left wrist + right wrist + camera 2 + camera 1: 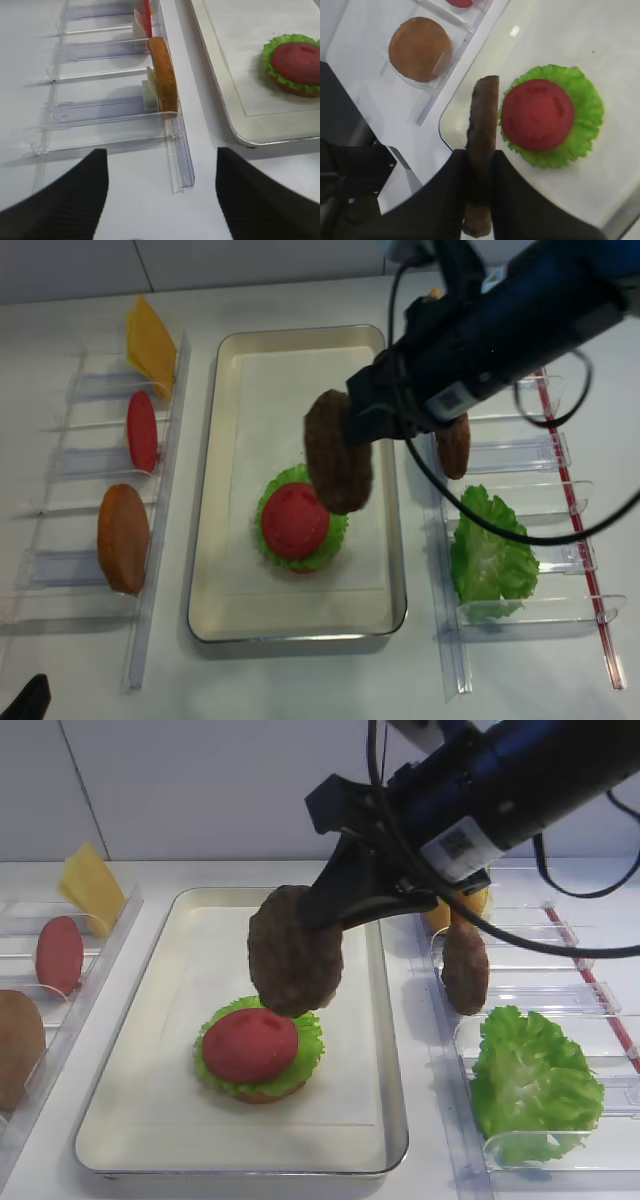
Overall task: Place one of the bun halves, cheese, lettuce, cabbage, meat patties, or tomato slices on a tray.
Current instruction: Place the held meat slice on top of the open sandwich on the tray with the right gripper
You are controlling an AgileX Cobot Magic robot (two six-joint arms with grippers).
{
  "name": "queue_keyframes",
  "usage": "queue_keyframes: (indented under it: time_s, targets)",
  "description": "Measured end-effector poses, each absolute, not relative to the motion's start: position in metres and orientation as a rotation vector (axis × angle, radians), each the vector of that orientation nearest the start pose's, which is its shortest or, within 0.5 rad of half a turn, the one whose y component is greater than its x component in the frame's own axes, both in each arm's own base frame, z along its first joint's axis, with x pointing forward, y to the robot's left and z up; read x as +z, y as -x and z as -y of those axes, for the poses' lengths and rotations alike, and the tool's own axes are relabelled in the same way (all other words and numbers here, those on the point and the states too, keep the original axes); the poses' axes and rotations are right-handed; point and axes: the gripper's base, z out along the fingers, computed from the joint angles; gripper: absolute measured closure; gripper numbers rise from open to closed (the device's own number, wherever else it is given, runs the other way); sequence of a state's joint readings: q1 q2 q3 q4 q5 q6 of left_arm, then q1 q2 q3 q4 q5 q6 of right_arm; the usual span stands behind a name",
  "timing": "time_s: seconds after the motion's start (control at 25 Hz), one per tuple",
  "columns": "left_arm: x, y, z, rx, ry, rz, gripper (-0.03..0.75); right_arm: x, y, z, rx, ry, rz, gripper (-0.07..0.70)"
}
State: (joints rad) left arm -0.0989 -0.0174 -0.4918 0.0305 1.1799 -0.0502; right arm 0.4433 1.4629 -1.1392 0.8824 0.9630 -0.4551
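The robot's right gripper should lay the meat patty down flat on the tomato slice atop the ruffled lettuce (296, 519) (537, 115). The patty is held on edge above the tray.
My right gripper (340, 908) is shut on a dark brown meat patty (295, 952), held on edge above the tray (140, 1135). In the right wrist view the patty (482, 117) stands clamped between the black fingers (512, 200), just left of the stack. On the tray's paper lies a tomato slice (250, 1045) on ruffled lettuce (312, 1042), with a bun half (268, 1096) underneath. The hanging patty's lower edge is just above the stack's back. My left gripper (162, 185) is open over bare table, left of the tray's near corner (250, 140).
Clear bins on the left hold cheese (92, 885), a tomato slice (60, 953) and a bun half (18, 1045). Bins on the right hold another meat patty (465, 968) and a big lettuce leaf (535, 1085). A bin rail end (181, 170) lies close before the left gripper.
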Motion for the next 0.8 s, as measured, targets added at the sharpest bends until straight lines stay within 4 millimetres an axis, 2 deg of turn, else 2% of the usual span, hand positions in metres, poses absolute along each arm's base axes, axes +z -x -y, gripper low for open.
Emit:
queue_keyframes:
  time_s: [0.16, 0.4, 0.6, 0.8]
  targets:
    - [0.266, 0.012, -0.004, -0.049, -0.049, -2.154, 0.293, 0.298, -0.254, -0.186, 1.227, 0.650, -2.491, 0.488]
    - [0.266, 0.012, -0.004, -0.049, -0.049, -2.154, 0.293, 0.284, -0.275, -0.177, 1.450, 0.601, -2.440, 0.488]
    - [0.266, 0.012, -0.004, -0.049, -0.049, -2.154, 0.293, 0.268, -0.285, -0.183, 1.616, 0.602, -2.398, 0.488]
    - [0.266, 0.012, -0.004, -0.049, -0.049, -2.154, 0.293, 0.245, -0.294, -0.188, 1.729, 0.501, -2.360, 0.488]
